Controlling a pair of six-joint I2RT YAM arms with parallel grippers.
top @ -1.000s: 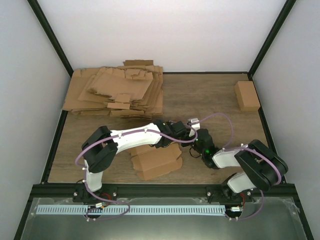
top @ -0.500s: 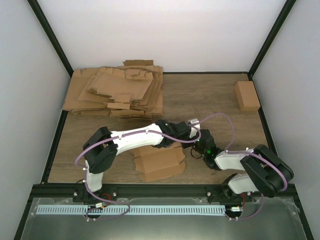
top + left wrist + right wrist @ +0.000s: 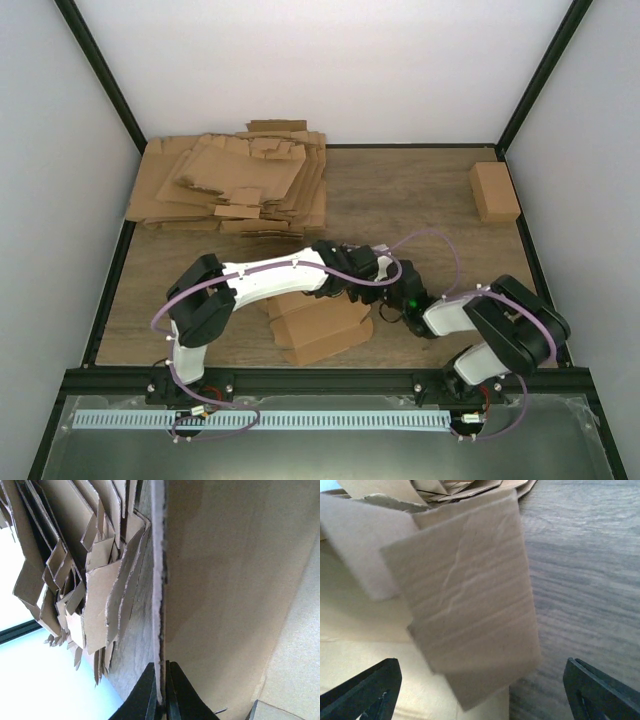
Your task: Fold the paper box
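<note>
Next, I open my left gripper, back it off and pinch the box side's edge [image 3: 158, 600] farther from the box's corner, because it crowds my right gripper at that corner.
The paper box [image 3: 322, 327] lies partly folded on the wooden table near the front, between the two arms. My left gripper [image 3: 347, 287] reaches its far right corner and is shut on the thin edge of an upright cardboard wall [image 3: 161, 605]; in the left wrist view the black fingertips [image 3: 150, 695] pinch that edge, and the wall's broad face [image 3: 230, 580] fills the right side. My right gripper [image 3: 386, 305] sits just right of the box, open wide. A blurred brown flap [image 3: 470, 605] hangs between its spread fingers [image 3: 365, 687], touching neither.
A thick heap of flat cardboard sheets [image 3: 230, 185] fills the back left corner and shows as a fan of edges [image 3: 75, 580] in the left wrist view. A small closed carton [image 3: 494, 191] stands at the back right. Black frame rails border the table.
My right gripper has opened wide and let go of the flap. The box has shifted slightly toward the right front. The left gripper keeps its pinch on the wall.
</note>
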